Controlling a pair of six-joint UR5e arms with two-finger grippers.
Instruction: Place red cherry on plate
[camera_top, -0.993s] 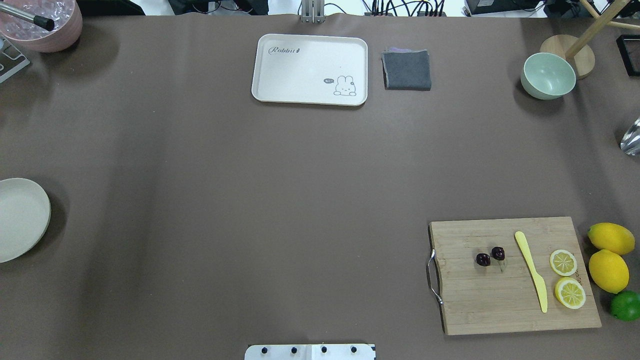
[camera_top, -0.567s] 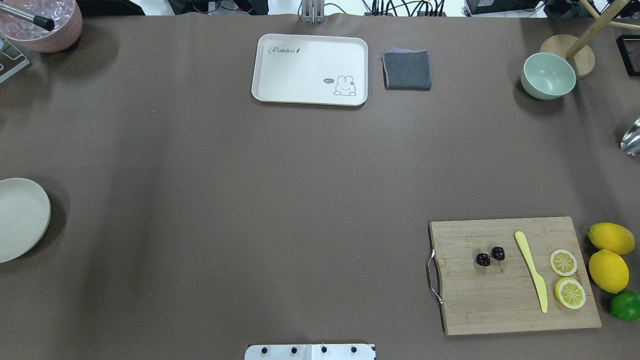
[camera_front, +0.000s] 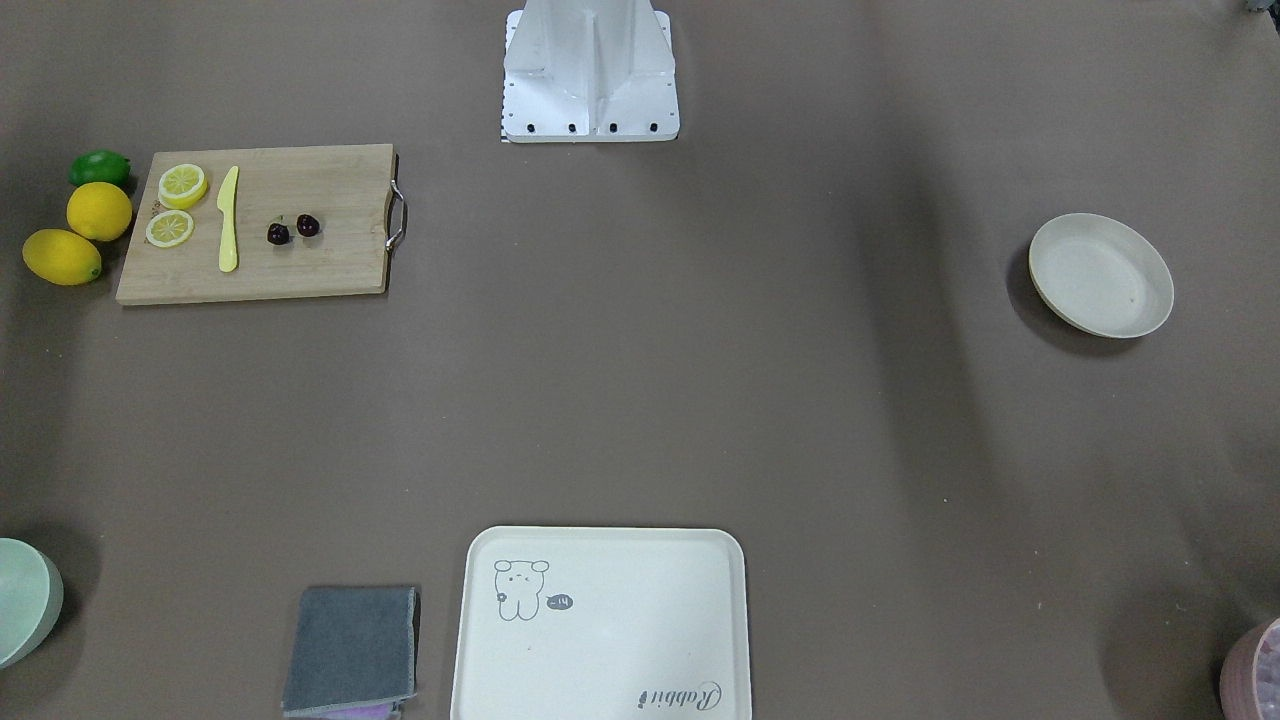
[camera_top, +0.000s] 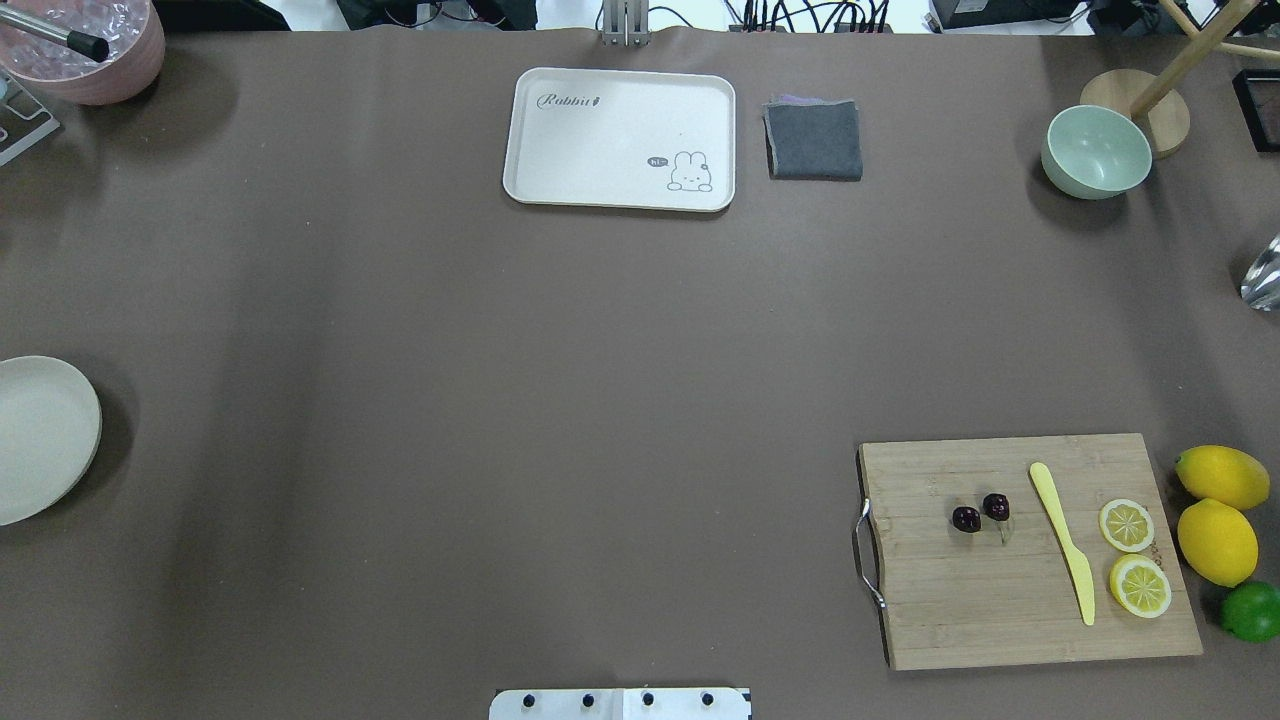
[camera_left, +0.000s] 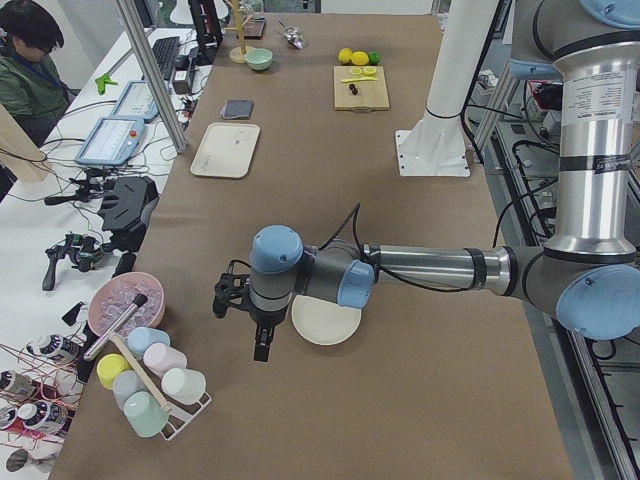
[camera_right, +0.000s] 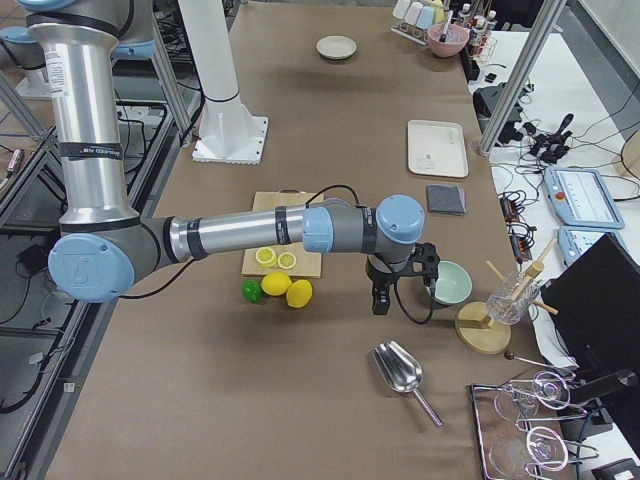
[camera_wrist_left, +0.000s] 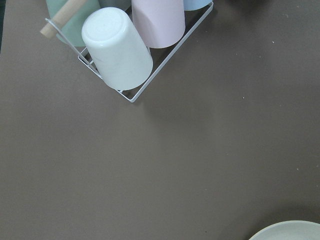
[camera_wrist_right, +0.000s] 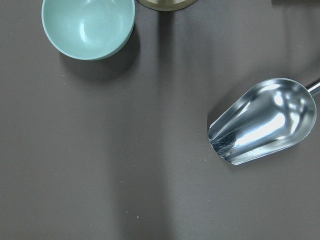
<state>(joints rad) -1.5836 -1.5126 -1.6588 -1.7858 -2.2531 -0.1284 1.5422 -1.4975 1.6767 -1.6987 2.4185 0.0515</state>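
Observation:
I will bring the fingers of my left gripper closed on the cream plate's rim (camera_front: 1171, 280), on the side that is farthest from the cutting board.
The red cherry (camera_top: 980, 513), a dark glossy pair, lies on the wooden cutting board (camera_top: 960, 610) at the near right, also seen in the front-facing view (camera_front: 293, 230). The round cream plate (camera_top: 40, 440) sits at the table's far left edge (camera_front: 1100, 275). My left gripper (camera_left: 258, 345) hangs beside the plate (camera_left: 325, 320), near a cup rack; I cannot tell whether it is open or shut. My right gripper (camera_right: 379, 303) hovers past the lemons near the green bowl, well off the board; its state cannot be told either. Neither wrist view shows fingers.
On the board lie a yellow knife (camera_top: 1062, 540) and two lemon slices (camera_top: 1133, 555); lemons (camera_top: 1218, 510) and a lime (camera_top: 1252, 610) sit beside it. Farther off are a rabbit tray (camera_top: 620, 138), a grey cloth (camera_top: 814, 140), a green bowl (camera_top: 1096, 150), a metal scoop (camera_wrist_right: 262, 122) and a cup rack (camera_wrist_left: 130, 45).

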